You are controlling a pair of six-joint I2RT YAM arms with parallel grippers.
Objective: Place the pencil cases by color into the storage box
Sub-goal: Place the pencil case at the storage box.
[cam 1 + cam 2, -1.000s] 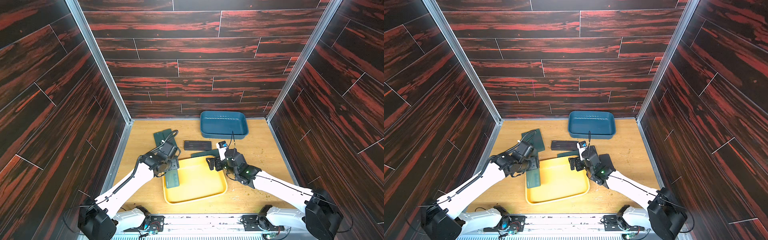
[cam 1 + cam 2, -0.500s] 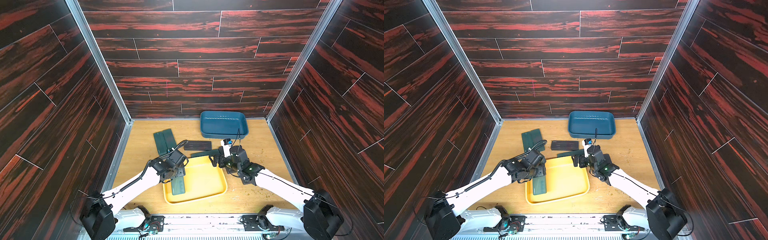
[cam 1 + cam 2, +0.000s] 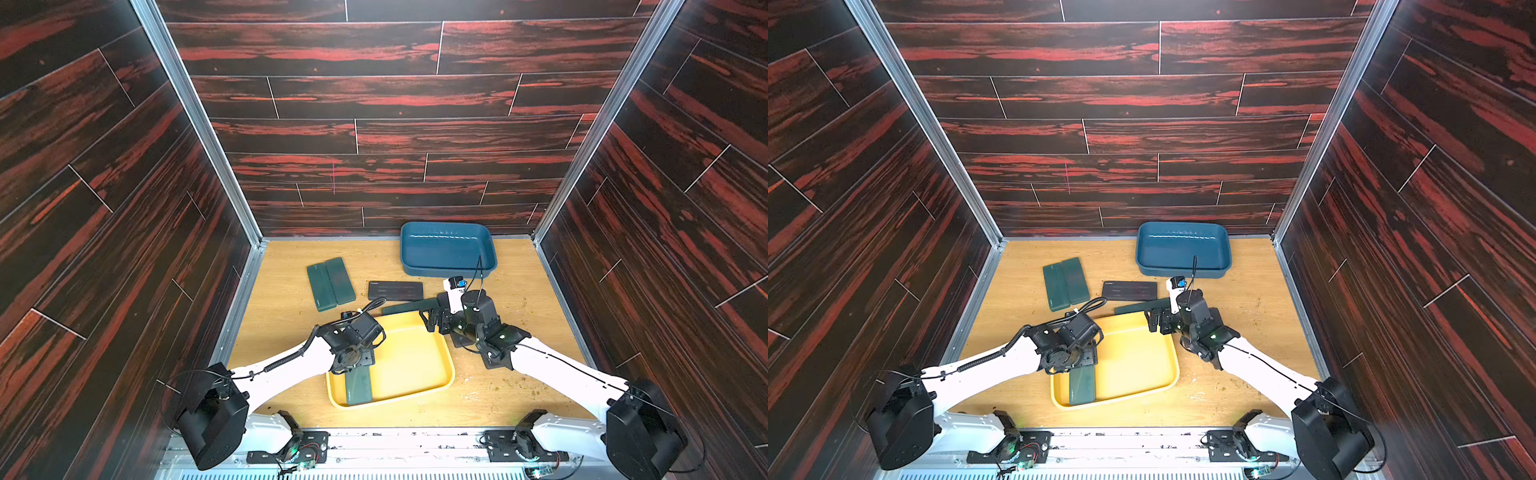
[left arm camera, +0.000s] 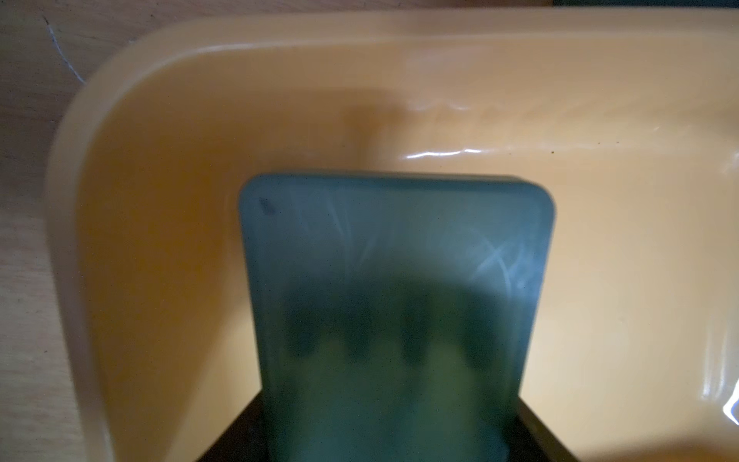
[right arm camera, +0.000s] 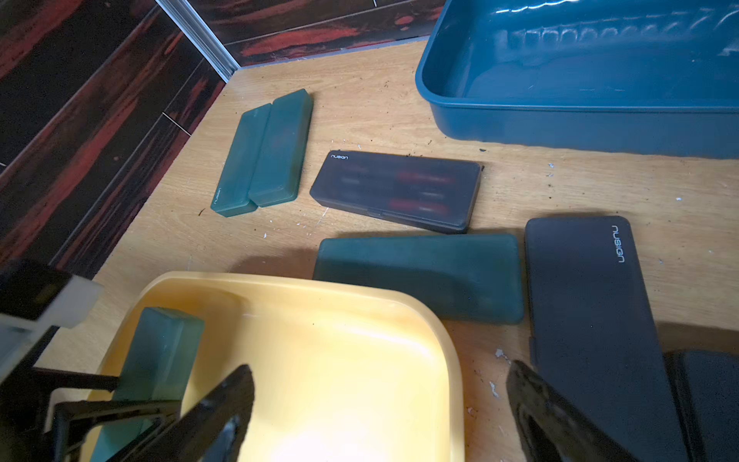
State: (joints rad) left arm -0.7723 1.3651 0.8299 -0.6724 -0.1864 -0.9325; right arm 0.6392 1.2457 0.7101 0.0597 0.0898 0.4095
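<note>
Next, my left gripper puts the dark green pencil case down on the bottom of the yellow storage box beside its side (image 3: 347, 370).
My left gripper (image 3: 354, 362) (image 4: 394, 440) is shut on a dark green pencil case (image 3: 359, 387) (image 3: 1082, 387) (image 4: 396, 272) that lies along the left side of the yellow storage box (image 3: 415, 365) (image 4: 600, 240). My right gripper (image 3: 433, 322) (image 5: 380, 384) hangs open over that box's far right corner, holding nothing. Two green pencil cases (image 3: 331, 283) (image 5: 264, 156) lie side by side at the back left. A black one (image 3: 395, 290) (image 5: 396, 188) and a green one (image 3: 407, 308) (image 5: 420, 276) lie behind the yellow box. Another black one (image 5: 592, 320) lies under my right arm.
A blue storage box (image 3: 446, 249) (image 5: 600, 112) stands at the back right with nothing in it. Dark wood-pattern walls close in the table on three sides. Small crumbs dot the wooden tabletop (image 3: 519, 291).
My left gripper has carried the green pencil case from the yellow box's left rim toward the front and into the box. The right gripper has barely shifted and stays open.
</note>
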